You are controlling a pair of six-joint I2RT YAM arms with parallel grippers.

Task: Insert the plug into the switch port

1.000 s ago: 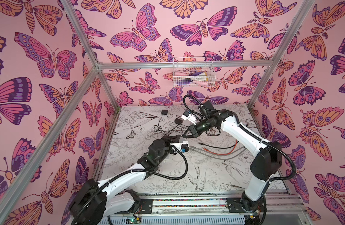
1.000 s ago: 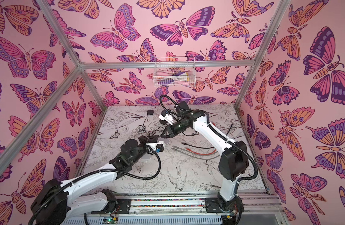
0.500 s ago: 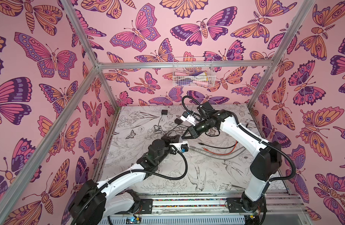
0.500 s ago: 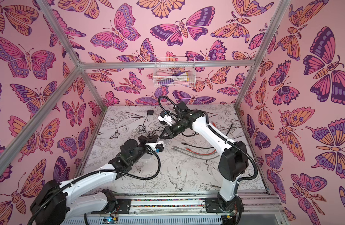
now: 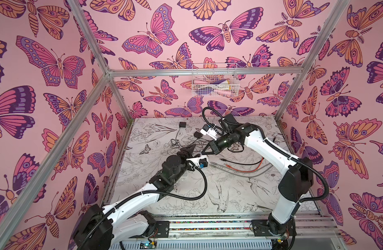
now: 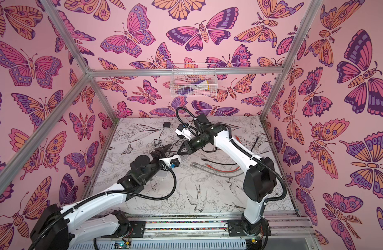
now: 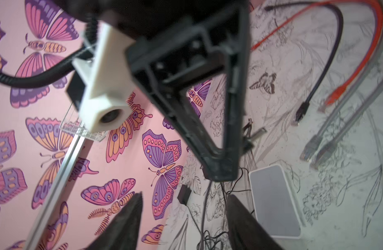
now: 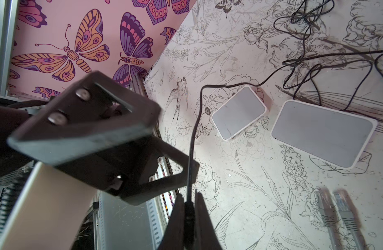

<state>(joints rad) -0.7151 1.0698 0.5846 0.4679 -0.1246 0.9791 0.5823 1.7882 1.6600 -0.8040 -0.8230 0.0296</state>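
The black plug is in my right gripper and its cable leads out ahead, so my left gripper needs to swing around and grab the cable [image 8: 189, 189] next to the plug.
My right gripper [image 8: 189, 216] is shut on a small black plug [image 8: 189, 213], whose thin black cable [image 8: 195, 121] trails off toward the table. Two white switches lie flat beyond it, a smaller switch [image 8: 240, 112] and a larger switch [image 8: 322, 132]; their ports do not show. In both top views the right gripper [image 5: 204, 152] hangs low over the table's middle, tip to tip with my left gripper [image 5: 191, 149]. The left gripper [image 7: 184, 205] stands open and empty, and its fingers [image 7: 130, 220] frame the right gripper's shut tip. One switch [image 7: 275, 201] lies just past them.
Red, grey and black network cables [image 5: 240, 168] lie right of the grippers. Two black power adapters [image 5: 182, 125] with tangled thin leads sit toward the back left. A wire basket [image 5: 214, 82] hangs on the back wall. Aluminium frame posts stand at the corners.
My left gripper has opened; it was shut in the earlier frames. The right gripper has stayed shut and has barely moved.
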